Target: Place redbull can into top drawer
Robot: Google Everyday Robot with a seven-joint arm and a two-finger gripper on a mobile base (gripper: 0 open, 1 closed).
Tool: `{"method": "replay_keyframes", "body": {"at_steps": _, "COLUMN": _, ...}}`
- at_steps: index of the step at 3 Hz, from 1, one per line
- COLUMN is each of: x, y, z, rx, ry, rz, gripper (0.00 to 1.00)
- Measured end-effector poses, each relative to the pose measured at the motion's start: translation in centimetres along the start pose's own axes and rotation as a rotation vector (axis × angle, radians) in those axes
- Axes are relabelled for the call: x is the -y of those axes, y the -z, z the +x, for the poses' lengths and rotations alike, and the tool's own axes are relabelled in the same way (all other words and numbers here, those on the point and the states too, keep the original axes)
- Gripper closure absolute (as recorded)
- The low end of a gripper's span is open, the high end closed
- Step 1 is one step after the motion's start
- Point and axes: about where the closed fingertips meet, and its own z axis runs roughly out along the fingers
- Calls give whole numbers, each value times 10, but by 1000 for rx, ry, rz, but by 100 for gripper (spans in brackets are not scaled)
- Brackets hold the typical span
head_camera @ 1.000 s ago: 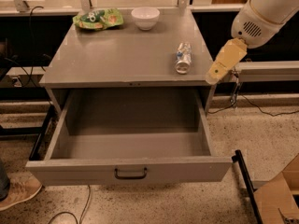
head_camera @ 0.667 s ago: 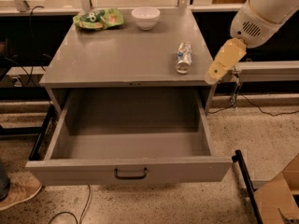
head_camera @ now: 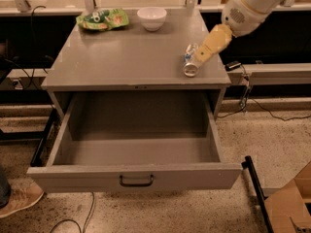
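Observation:
My gripper needs to go to the redbull can next and close around its far half (head_camera: pixel 190 54), so that the end nearest the drawer stays free.
The redbull can (head_camera: pixel 190 62), slim and silver-and-blue, lies on its side on the grey cabinet top (head_camera: pixel 126 57) near the right front corner. My gripper (head_camera: pixel 203 52), tan and on a white arm, reaches in from the upper right, and its tip is right at the can's far right side. The top drawer (head_camera: pixel 136 177) is pulled fully open below the cabinet top. It is empty, with a dark curved handle at the centre of its front panel.
A white bowl (head_camera: pixel 151 17) and a green snack bag (head_camera: pixel 103 19) sit at the back of the cabinet top. A cardboard box (head_camera: pixel 291 205) and a black frame (head_camera: pixel 253 183) are on the floor at the right. A shoe (head_camera: pixel 14 200) is at the lower left.
My gripper has moved left and further back, from beyond the cabinet's right edge to right beside the can. The can and drawer have not moved.

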Motion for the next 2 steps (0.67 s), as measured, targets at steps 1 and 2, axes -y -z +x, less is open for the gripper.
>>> {"method": "replay_keyframes", "body": {"at_steps": 1, "x": 9, "y": -23, "z": -35, "rx": 7, "ry": -101, "rz": -3, "gripper": 0}}
{"method": "replay_keyframes", "body": {"at_steps": 2, "x": 13, "y": -58, "z": -68, "rx": -5, "ry": -193, "rz": -4, "gripper": 0}}
